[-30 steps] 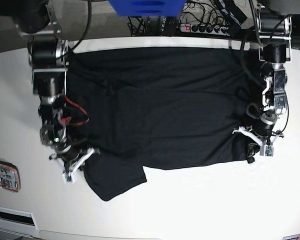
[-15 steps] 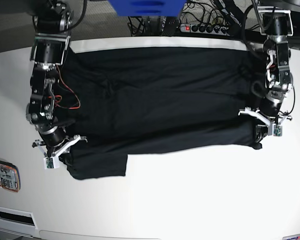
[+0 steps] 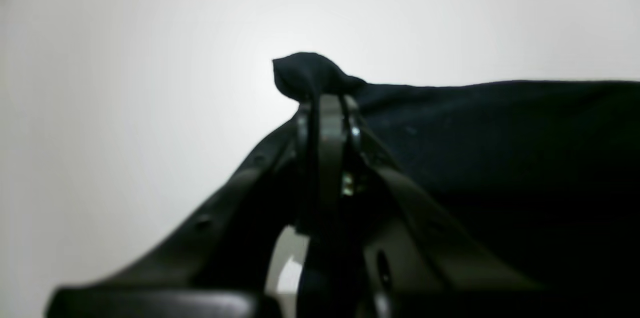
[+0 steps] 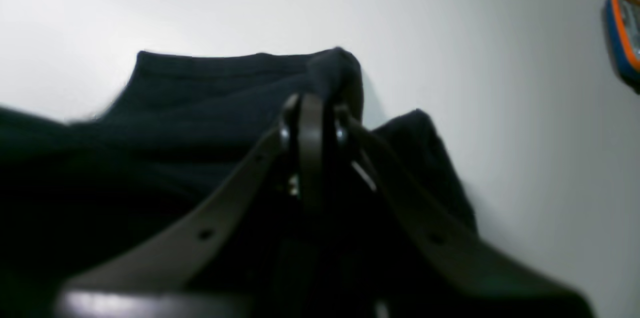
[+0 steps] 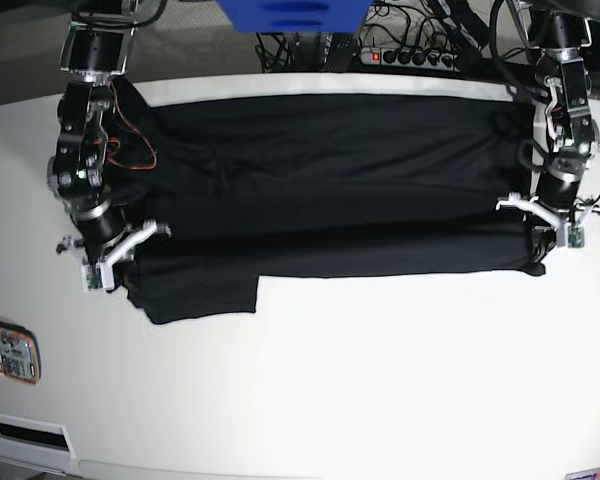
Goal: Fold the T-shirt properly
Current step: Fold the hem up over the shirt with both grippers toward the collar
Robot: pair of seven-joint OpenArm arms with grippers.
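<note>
Next, my left gripper lets go of the black T-shirt's far corner on the shirt's far half, at its outer side edge [image 5: 525, 150].
The black T-shirt [image 5: 330, 190] lies spread across the far half of the white table [image 5: 360, 380], its near edge lifted and folded back. A sleeve [image 5: 195, 292] juts out at the near left. My left gripper [image 5: 550, 240], on the base view's right, is shut on the shirt's right near corner; the left wrist view shows a black cloth bunch [image 3: 305, 75] pinched above the shut gripper [image 3: 324, 102]. My right gripper [image 5: 108, 268], on the base view's left, is shut on the left near corner; the right wrist view shows cloth [image 4: 335, 72] clamped at the shut gripper [image 4: 312, 102].
A power strip [image 5: 410, 55] and cables lie behind the table's far edge, beside a blue object [image 5: 290, 14]. An orange-edged device [image 5: 8, 350] lies at the table's left edge and shows in the right wrist view [image 4: 622, 32]. A white vent panel [image 5: 25, 432] sits bottom left.
Both grippers have carried the shirt's near edge away from the table front toward the far side. The fold line has moved up and the near sleeve has been pulled back.
</note>
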